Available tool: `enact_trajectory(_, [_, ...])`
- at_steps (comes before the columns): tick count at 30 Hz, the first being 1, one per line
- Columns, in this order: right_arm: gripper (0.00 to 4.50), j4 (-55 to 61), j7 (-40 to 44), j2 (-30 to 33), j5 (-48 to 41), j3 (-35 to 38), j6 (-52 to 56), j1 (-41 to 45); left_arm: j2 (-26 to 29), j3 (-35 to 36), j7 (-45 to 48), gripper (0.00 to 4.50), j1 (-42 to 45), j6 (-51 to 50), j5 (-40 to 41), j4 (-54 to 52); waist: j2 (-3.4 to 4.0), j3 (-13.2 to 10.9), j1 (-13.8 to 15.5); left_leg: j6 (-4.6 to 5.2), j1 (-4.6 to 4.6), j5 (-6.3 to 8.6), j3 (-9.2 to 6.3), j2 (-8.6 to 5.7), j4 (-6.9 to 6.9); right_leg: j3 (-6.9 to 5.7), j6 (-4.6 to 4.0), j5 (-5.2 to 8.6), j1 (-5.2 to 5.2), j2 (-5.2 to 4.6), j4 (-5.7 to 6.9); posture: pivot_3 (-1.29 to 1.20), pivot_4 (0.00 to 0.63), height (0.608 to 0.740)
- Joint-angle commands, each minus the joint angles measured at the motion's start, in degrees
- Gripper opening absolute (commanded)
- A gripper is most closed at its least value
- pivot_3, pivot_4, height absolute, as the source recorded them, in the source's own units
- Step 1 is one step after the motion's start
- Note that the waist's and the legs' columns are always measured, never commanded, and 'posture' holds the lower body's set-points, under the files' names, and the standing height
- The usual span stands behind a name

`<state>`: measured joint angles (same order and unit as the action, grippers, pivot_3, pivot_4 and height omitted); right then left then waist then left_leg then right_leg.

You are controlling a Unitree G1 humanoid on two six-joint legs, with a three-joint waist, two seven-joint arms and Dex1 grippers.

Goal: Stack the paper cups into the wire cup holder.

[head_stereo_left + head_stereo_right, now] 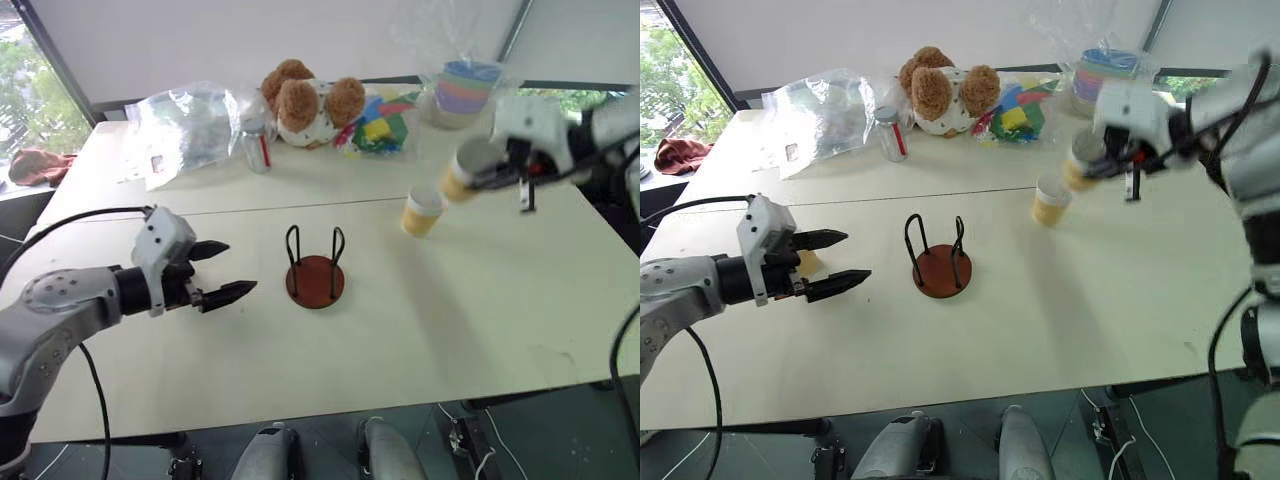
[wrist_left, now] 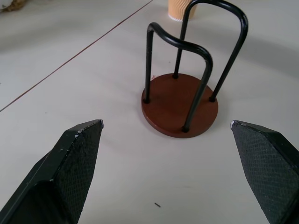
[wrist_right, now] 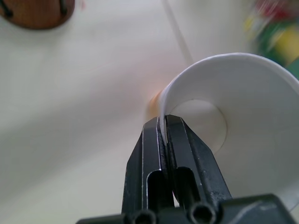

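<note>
My right gripper needs to let go of the paper cup so that it sits on the holder's dark-red disc [image 1: 314,283] [image 3: 36,4], in between the black wire loops.
The wire cup holder [image 1: 315,272], a dark-red disc with black wire loops, stands empty near the table's middle. My left gripper [image 1: 226,270] hovers open just left of it, fingers [image 2: 79,154] pointing at it. In the left wrist view the holder [image 2: 181,100] sits just beyond the fingertips. One paper cup [image 1: 422,211] stands upright on the table to the holder's right. My right gripper [image 3: 163,122] is shut on the rim of a second paper cup [image 1: 462,170], held tilted in the air above and right of the standing one. Its white inside [image 3: 233,93] faces the wrist camera.
Along the table's far side lie a clear plastic bag [image 1: 190,120], a small jar [image 1: 258,145], a teddy bear [image 1: 305,100], colourful toys [image 1: 380,128] and a wrapped stack of pastel bowls [image 1: 465,88]. A seam runs across the table behind the holder.
</note>
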<state>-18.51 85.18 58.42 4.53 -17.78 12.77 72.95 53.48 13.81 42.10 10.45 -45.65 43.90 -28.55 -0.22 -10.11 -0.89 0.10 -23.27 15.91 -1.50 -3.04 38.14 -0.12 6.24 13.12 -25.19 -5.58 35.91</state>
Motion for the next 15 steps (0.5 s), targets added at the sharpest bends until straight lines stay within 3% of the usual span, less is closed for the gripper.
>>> enact_trajectory(1, [0.07, -2.4, 1.4, -5.0, -0.7, 0.2, -4.7, 5.3, 0.5, 1.8, 0.4, 4.50, -0.1, 0.6, -0.3, -1.2, -0.04, 0.0, 0.0, -0.01, 0.00, 0.00, 0.00, 0.00, 0.00, 0.00, 0.00, 0.00, 0.01, 0.00, -0.01, 0.00, 0.150, 0.740])
enact_trajectory(7, [0.07, 5.6, 7.2, -12.8, -12.5, 0.5, 0.8, 4.2, 0.9, 3.6, 0.4, 4.50, -1.8, 0.1, -0.2, -2.1, -0.04, 0.0, 0.3, -0.04, -0.07, -0.03, -0.09, -0.01, 0.02, 0.00, 0.00, 0.00, -0.03, -0.04, 0.08, 0.00, 0.150, 0.740])
enact_trajectory(15, [0.07, 9.4, 7.3, -16.0, -21.2, -5.0, 4.9, 2.7, 0.4, 3.2, -0.5, 4.50, -2.2, 0.0, -0.5, -2.9, -0.04, 0.0, 0.1, -0.05, -0.07, -0.02, -0.11, -0.05, 0.03, -0.01, 0.00, 0.00, -0.06, -0.10, 0.08, 0.00, 0.150, 0.740])
